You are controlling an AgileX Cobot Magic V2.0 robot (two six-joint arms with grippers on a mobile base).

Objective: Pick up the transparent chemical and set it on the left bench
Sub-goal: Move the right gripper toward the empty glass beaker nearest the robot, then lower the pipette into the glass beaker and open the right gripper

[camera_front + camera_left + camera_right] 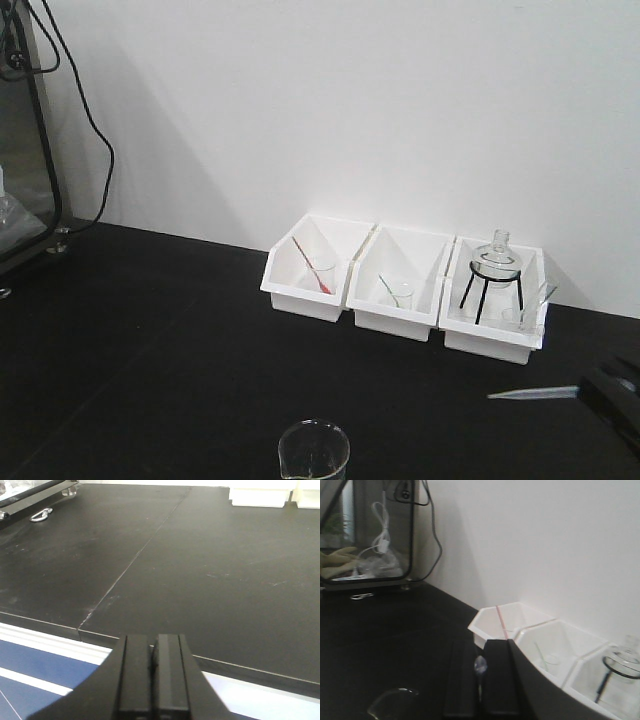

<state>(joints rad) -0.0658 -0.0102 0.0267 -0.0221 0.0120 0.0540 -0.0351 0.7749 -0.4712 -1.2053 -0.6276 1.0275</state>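
Observation:
Next, I let go of the clear plastic dropper with my right gripper inside the empty beaker [338,444] [409,711] at the front of the black bench.
A clear plastic dropper [535,393] sticks out leftward from my right gripper [608,392] at the right edge of the front view, a little above the black bench [150,340]. In the right wrist view the right gripper [479,646] is shut on the dropper [480,666], whose clear tip shows between the fingers. My left gripper [154,642] is shut and empty, above the bench's front edge [150,647]. It does not show in the front view.
Three white bins stand at the wall: the left [300,290] holds a beaker with a red stick [322,277], the middle [395,318] one with a green stick [398,293], the right [485,338] a flask on a black tripod [496,262]. An empty beaker [314,452] stands front centre. A glass cabinet [25,150] is far left.

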